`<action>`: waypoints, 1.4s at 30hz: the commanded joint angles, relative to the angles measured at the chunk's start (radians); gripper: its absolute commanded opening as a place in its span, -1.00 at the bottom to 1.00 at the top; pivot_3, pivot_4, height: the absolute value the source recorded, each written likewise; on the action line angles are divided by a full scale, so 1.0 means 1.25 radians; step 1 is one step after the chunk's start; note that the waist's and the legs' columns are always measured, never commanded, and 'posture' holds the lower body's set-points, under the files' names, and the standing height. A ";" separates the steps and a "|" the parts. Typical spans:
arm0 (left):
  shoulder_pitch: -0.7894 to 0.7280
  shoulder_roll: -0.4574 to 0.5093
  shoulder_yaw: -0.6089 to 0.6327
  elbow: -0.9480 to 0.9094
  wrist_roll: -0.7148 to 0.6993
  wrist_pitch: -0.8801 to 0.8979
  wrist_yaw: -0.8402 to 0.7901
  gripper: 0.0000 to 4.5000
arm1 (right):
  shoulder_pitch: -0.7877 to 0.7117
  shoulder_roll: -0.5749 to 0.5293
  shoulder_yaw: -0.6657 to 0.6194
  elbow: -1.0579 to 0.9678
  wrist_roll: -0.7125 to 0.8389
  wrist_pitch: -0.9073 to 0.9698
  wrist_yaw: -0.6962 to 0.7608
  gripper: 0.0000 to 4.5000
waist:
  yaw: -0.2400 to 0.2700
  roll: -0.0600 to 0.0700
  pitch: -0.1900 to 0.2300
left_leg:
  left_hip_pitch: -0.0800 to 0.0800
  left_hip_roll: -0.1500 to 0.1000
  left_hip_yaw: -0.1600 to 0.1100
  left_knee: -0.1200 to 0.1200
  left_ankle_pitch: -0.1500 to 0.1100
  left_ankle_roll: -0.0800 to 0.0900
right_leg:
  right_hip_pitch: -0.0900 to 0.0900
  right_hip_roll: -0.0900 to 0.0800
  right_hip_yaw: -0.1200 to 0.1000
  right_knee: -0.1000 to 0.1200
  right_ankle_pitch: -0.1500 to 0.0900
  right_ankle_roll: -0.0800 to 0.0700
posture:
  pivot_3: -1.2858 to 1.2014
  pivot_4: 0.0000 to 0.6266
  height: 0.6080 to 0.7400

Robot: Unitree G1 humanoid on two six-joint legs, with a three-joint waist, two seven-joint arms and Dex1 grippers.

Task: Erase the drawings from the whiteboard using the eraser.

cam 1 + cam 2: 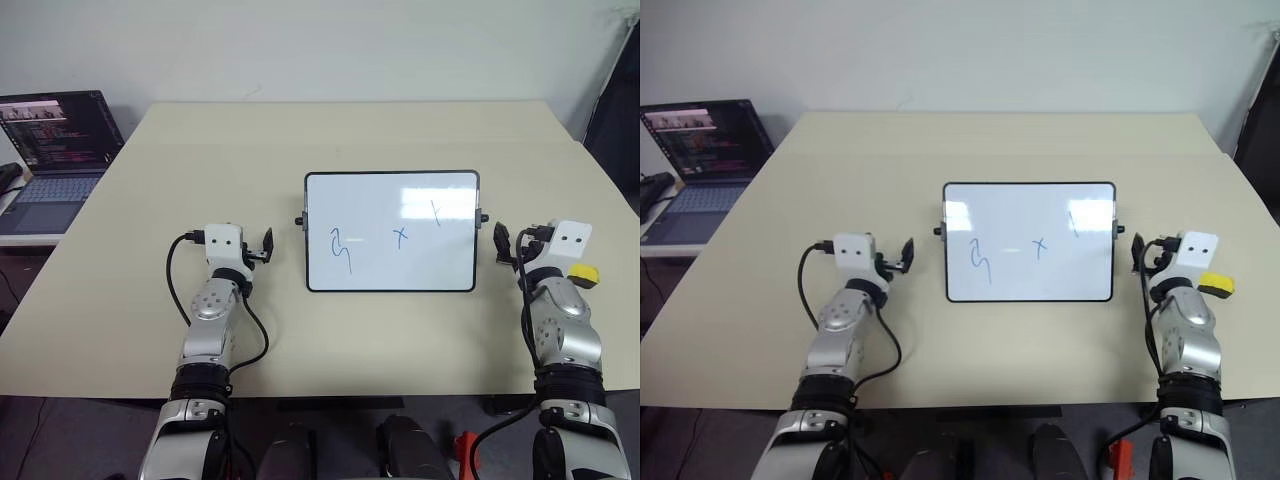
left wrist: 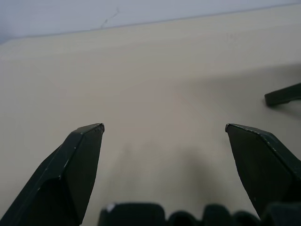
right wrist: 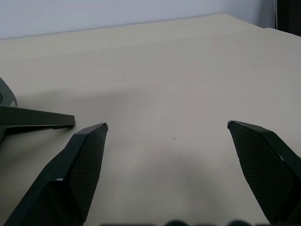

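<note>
Next, I should move my right gripper to the narrow middle [image 1: 582,275] of the yellow eraser and close it there, across the eraser's long sides.
The whiteboard [image 1: 390,205] stands propped up at the table's middle, between my two arms. Its blue drawings are a curly squiggle [image 1: 341,249] on the left, a small x [image 1: 401,237] in the middle and a short forked stroke [image 1: 435,211] towards the right. Just right of my right wrist sits the yellow eraser [image 1: 585,274], partly behind the wrist. My left gripper [image 1: 263,245] hovers open beside the board's left edge, nothing between its fingertips [image 2: 89,136]. At the board's right edge, my right gripper [image 1: 503,243] is also open and empty, its fingertips [image 3: 94,136] wide apart.
An open laptop [image 1: 55,150] stands on a side desk off the table's far left corner. Bare beige tabletop [image 1: 350,135] stretches beyond the board. One of the board's black knobs [image 2: 283,95] pokes into the left wrist view, another knob [image 3: 37,117] into the right wrist view.
</note>
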 commanded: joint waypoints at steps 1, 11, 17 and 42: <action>-0.010 -0.010 -0.015 -0.041 -0.001 0.009 -0.008 1.00 | 0.031 -0.008 -0.013 -0.068 0.010 0.016 -0.001 0.99 | 0.001 0.000 0.000 | 0.000 0.000 0.000 0.000 0.000 0.000 | 0.000 0.000 0.000 0.000 0.000 0.000 | 0.03 -0.52 1.00; -0.004 -0.012 -0.021 -0.030 0.007 0.013 -0.004 1.00 | 0.123 -0.019 -0.034 -0.193 0.033 0.086 0.003 0.99 | 0.003 0.000 0.000 | 0.000 0.000 0.000 0.000 0.000 0.000 | 0.000 0.000 0.000 0.000 0.000 0.000 | 0.03 -0.52 1.00; 0.031 0.069 -0.006 -0.140 -0.096 0.108 -0.191 1.00 | 0.147 -0.087 -0.062 -0.262 0.098 0.185 0.076 0.99 | 0.001 0.000 0.000 | 0.000 0.000 0.000 0.000 0.000 0.000 | 0.000 0.000 0.000 -0.001 0.000 0.000 | 0.03 -0.52 1.00; -0.157 0.238 -0.295 -0.395 -0.361 0.467 -0.755 1.00 | 0.129 -0.575 -0.045 -0.001 0.094 0.207 0.593 0.99 | 0.006 -0.001 0.002 | 0.002 0.000 0.001 -0.001 -0.001 0.001 | 0.007 0.001 0.000 -0.012 0.001 0.001 | 0.03 -0.52 1.00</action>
